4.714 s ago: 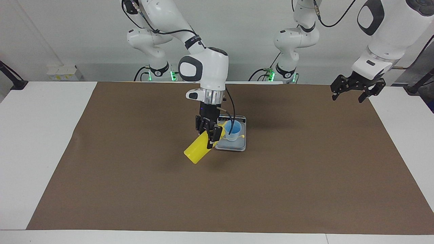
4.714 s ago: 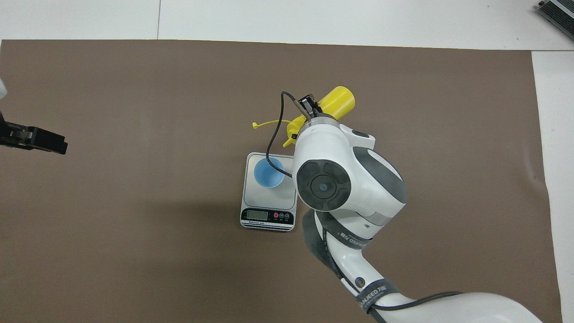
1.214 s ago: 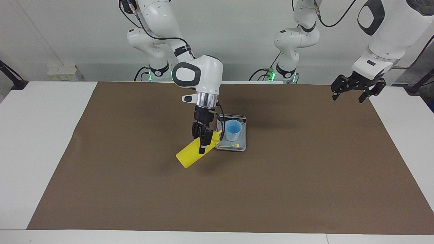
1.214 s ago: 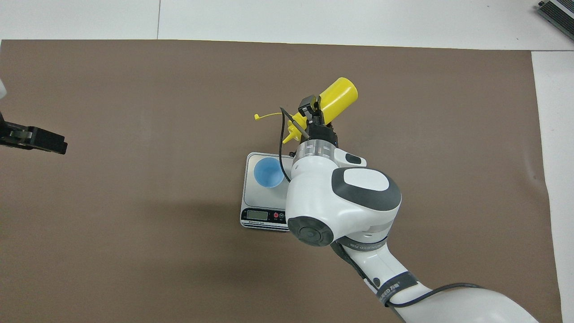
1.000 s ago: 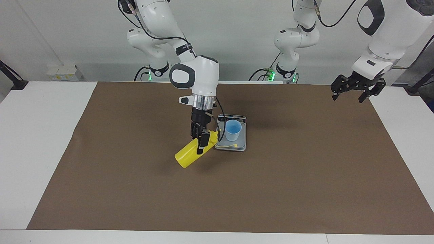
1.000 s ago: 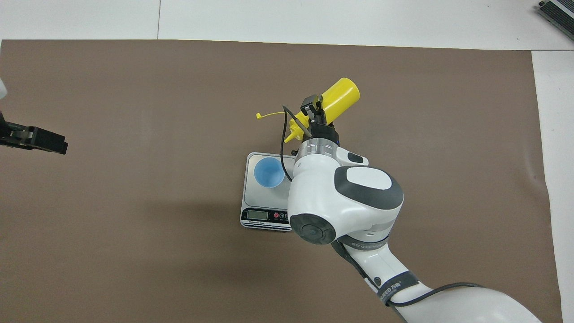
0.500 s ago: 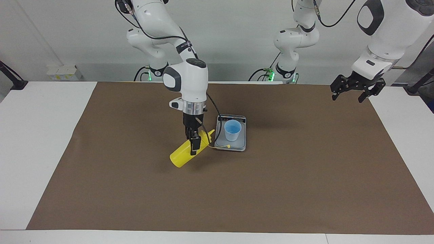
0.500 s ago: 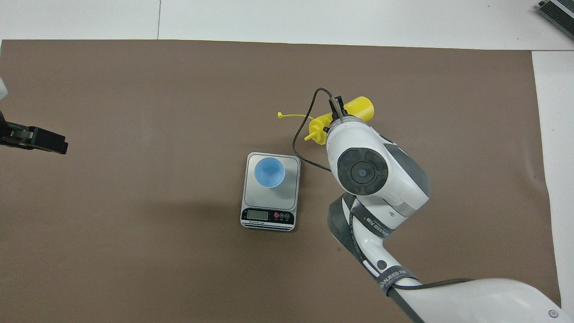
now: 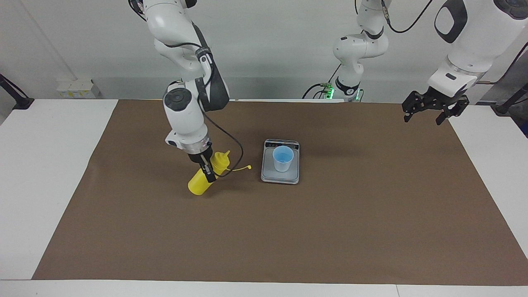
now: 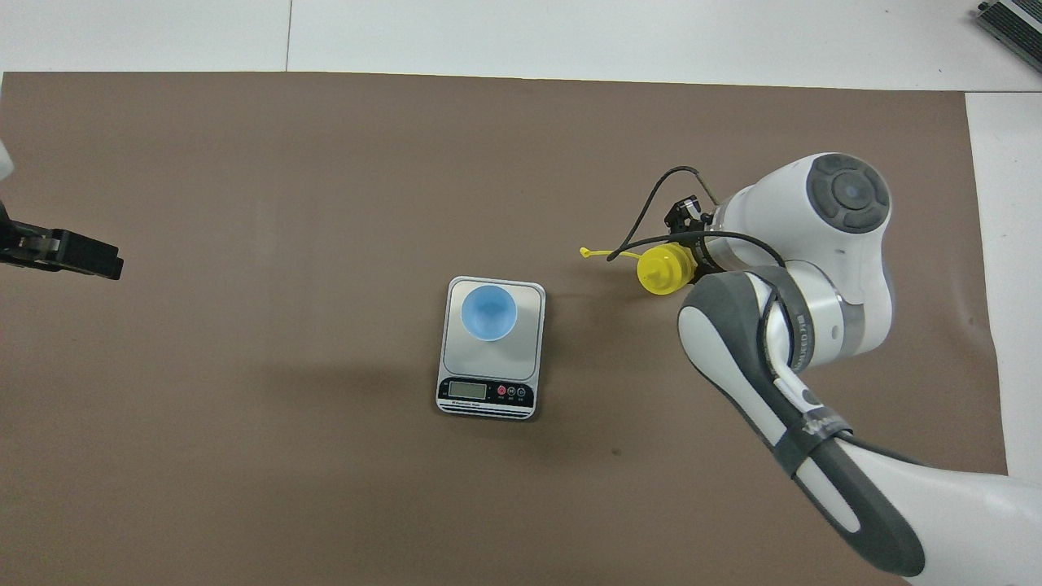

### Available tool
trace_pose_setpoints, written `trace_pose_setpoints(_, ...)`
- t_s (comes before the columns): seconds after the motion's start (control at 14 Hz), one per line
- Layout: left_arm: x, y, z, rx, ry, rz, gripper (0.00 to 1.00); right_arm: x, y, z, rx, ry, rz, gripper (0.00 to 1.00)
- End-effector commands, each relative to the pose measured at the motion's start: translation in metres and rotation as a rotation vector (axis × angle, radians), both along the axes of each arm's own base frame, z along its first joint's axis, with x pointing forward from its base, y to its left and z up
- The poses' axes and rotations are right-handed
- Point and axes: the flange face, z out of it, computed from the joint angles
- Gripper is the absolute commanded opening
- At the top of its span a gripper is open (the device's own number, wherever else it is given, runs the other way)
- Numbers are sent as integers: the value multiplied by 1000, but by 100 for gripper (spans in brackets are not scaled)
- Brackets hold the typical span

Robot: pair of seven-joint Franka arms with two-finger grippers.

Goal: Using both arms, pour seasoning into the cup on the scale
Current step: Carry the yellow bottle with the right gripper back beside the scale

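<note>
The robot's right gripper should set the yellow seasoning bottle, now low over the mat beside the scale, upright on the brown mat (image 10: 755, 333) under the bend of its arm, well away from the scale.
The pale blue cup (image 9: 283, 159) (image 10: 488, 313) stands on the silver-grey scale (image 9: 280, 177) (image 10: 527, 346) in the middle of the brown mat. My right gripper (image 9: 208, 171) is shut on the yellow seasoning bottle (image 9: 198, 184) (image 10: 666, 270), low over the mat beside the scale, toward the right arm's end. The bottle tilts, its cap up and leaning toward the scale. Its tethered tip cover (image 9: 248, 167) (image 10: 584, 251) hangs loose. My left gripper (image 9: 431, 109) (image 10: 81, 259) waits open in the air over the mat's edge at the left arm's end.
A brown mat (image 9: 288, 239) covers most of the white table (image 9: 45, 165). A black cable (image 9: 236, 154) loops from the right wrist past the bottle. A dark object (image 10: 1013, 20) lies at the table corner farthest from the robots at the right arm's end.
My right arm has swung the bottle away from the scale toward its own end of the table and turned it more upright. The cup, the scale and the left arm have not moved.
</note>
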Motion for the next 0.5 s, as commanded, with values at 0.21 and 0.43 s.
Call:
trace_pose_setpoints(0.21, -8, 4, 3, 19, -2, -8, 100, -5, -84, 10, 246, 96, -127, 0)
trace_pose_setpoints(0.43, -8, 4, 4, 19, -4, -8, 100, -17, -119, 8, 333, 172, -204, 0)
